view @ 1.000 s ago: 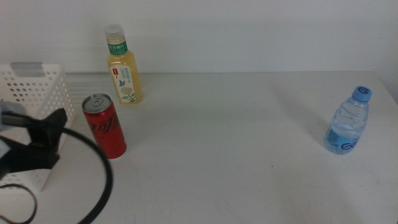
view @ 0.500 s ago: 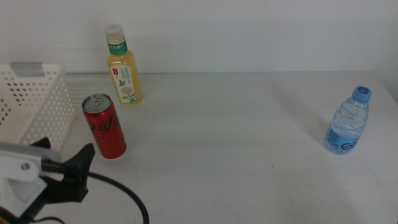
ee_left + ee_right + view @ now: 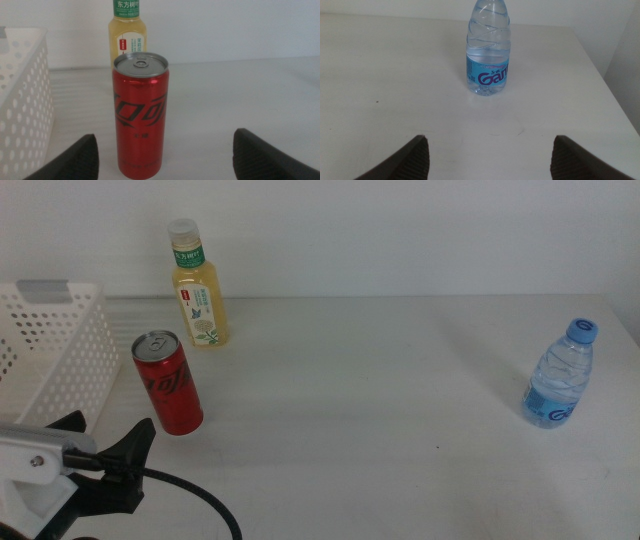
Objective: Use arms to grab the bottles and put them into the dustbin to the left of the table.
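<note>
Next, I should move my left gripper to the middle of the red soda can (image 3: 173, 392) (image 3: 141, 119) beside the white dustbin and close it there.
The slim red soda can (image 3: 168, 383) stands upright on the white table (image 3: 380, 410), just right of the white perforated basket (image 3: 45, 340). The yellow-drink bottle (image 3: 198, 285) stands behind the can. My left gripper (image 3: 105, 435) is low at the front left, open, a short way in front of the can and apart from it. In the left wrist view the can (image 3: 140, 115) stands left of centre beyond the open left gripper (image 3: 165, 135), with the yellow bottle (image 3: 129, 32) behind it. The water bottle (image 3: 560, 375) stands far right. The right gripper (image 3: 490, 140) is open, with the water bottle (image 3: 489, 50) ahead of it.
The basket wall (image 3: 22, 105) stands close beside the can. The table's right edge (image 3: 615, 100) runs near the water bottle. A wide bare stretch of table (image 3: 380, 360) lies between the can and the water bottle. A white wall stands behind.
My left gripper has moved from in front of the basket down toward the table's front edge and turned to face the can. The bottles and can have not moved.
</note>
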`<state>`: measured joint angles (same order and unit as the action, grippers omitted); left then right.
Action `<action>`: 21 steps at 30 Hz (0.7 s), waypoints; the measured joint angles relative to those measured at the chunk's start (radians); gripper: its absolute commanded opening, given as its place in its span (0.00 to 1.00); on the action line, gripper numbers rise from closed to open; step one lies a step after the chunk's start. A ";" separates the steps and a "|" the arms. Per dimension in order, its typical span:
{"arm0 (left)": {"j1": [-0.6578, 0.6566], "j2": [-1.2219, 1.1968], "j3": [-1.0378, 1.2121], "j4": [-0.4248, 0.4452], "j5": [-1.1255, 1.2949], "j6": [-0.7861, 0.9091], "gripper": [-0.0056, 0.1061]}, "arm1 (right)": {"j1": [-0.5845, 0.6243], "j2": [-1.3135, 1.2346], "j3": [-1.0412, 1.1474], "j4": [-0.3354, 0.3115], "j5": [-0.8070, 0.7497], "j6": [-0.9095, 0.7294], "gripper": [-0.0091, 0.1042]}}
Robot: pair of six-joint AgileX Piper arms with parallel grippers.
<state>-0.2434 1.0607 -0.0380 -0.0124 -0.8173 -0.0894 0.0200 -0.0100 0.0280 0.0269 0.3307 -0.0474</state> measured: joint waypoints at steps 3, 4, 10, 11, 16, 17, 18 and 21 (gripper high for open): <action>0.000 0.013 0.000 -0.001 -0.005 -0.002 0.81 | 0.000 0.000 0.000 0.000 0.000 0.000 0.64; 0.000 0.026 0.000 -0.003 -0.006 -0.003 0.82 | 0.000 0.000 0.000 0.000 0.000 0.000 0.64; 0.000 0.163 0.000 -0.032 -0.125 -0.003 0.85 | 0.000 0.000 0.000 0.000 0.001 0.000 0.64; 0.000 0.193 0.000 -0.035 -0.162 -0.003 0.85 | 0.000 0.000 0.000 0.000 0.001 0.000 0.64; 0.000 0.362 -0.043 -0.042 -0.252 -0.015 0.85 | 0.000 0.000 0.000 0.000 0.001 0.000 0.64; 0.000 0.397 -0.057 -0.041 -0.271 -0.021 0.85 | 0.000 0.000 0.000 0.000 0.001 0.000 0.64; 0.000 0.429 -0.072 -0.038 -0.288 -0.024 0.85 | 0.000 0.000 0.000 0.000 0.001 0.000 0.64; 0.000 0.511 -0.112 -0.033 -0.313 -0.025 0.85 | 0.000 0.000 0.000 0.000 0.001 0.000 0.64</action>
<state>-0.2434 1.5716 -0.1505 -0.0453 -1.1301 -0.1147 0.0200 -0.0100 0.0280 0.0269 0.3322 -0.0474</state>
